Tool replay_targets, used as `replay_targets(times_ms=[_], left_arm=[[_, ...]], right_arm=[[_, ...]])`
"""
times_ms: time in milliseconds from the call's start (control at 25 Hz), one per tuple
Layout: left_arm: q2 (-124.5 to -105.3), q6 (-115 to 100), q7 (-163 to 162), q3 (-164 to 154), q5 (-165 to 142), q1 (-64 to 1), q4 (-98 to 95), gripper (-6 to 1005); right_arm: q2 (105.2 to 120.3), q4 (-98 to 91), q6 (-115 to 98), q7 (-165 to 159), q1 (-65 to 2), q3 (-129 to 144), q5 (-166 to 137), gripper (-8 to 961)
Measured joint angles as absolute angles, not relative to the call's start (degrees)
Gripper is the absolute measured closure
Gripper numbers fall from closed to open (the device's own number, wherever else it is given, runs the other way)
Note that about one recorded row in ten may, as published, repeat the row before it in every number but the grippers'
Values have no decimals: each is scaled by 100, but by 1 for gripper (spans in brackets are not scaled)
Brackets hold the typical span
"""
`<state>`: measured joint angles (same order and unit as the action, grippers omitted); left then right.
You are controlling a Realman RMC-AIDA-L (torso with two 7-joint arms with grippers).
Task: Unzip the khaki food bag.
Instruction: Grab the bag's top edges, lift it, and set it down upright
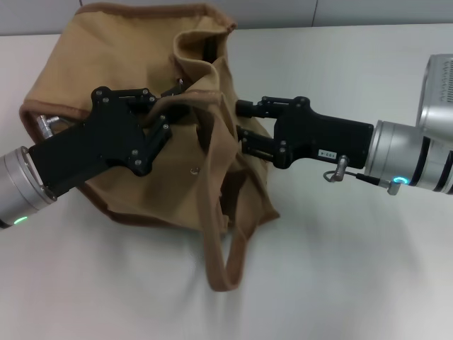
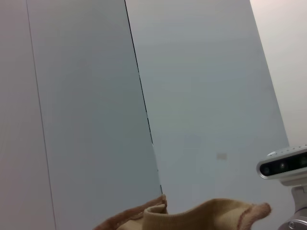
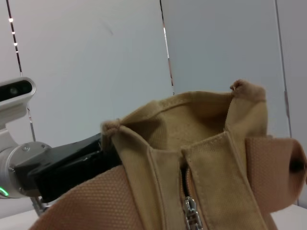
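Note:
My right gripper will open, move clear of the strap handle hanging close beside the zipper pull, and then close on the zipper pull alone point(image 3: 192, 213).
The khaki food bag point(image 1: 141, 64) lies on its side on the white table point(image 1: 340, 269). One strap handle point(image 1: 219, 234) hangs toward the front. My left gripper point(image 1: 168, 106) comes in from the left and is shut on the bag's fabric by the top opening. My right gripper point(image 1: 237, 126) comes in from the right with its fingers point(image 1: 248, 109) apart and their tips at the bag's top edge. In the right wrist view the bag's top point(image 3: 192, 124) is close, with the metal zipper pull point(image 3: 191, 212) on the zipper. The left wrist view shows the bag's rim point(image 2: 206, 215).
Grey wall panels point(image 2: 96, 96) stand behind the table. My left arm point(image 3: 62, 167) shows beyond the bag in the right wrist view. My right wrist camera point(image 2: 283, 165) shows in the left wrist view.

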<state>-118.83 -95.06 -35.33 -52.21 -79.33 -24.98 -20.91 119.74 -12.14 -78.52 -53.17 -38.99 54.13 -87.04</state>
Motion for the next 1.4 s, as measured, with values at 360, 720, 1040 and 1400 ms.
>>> replay_targets(times_ms=[360, 720, 1040, 1400], left_arm=[[-11882, -9507, -3530, -5220, -7930, -2496, -2067, 915], [-11882, -9501, -3465, -5221, -7927, -2501, -2018, 914], [-11882, -9478, -3463, -5221, -7927, -2500, -2019, 914], [-11883, -9459, -3462, -5220, -7928, -2526, -2018, 914]], right_arm=[[11980, -1235, -8195, -5306, -3915, 5715, -8699, 477], [11980, -1233, -8512, -5243, -3883, 5735, -8722, 481], [11980, -1206, -8672, -5186, -3858, 5822, -8731, 484], [11980, -1198, -8694, -5168, -3858, 5926, -8736, 579]])
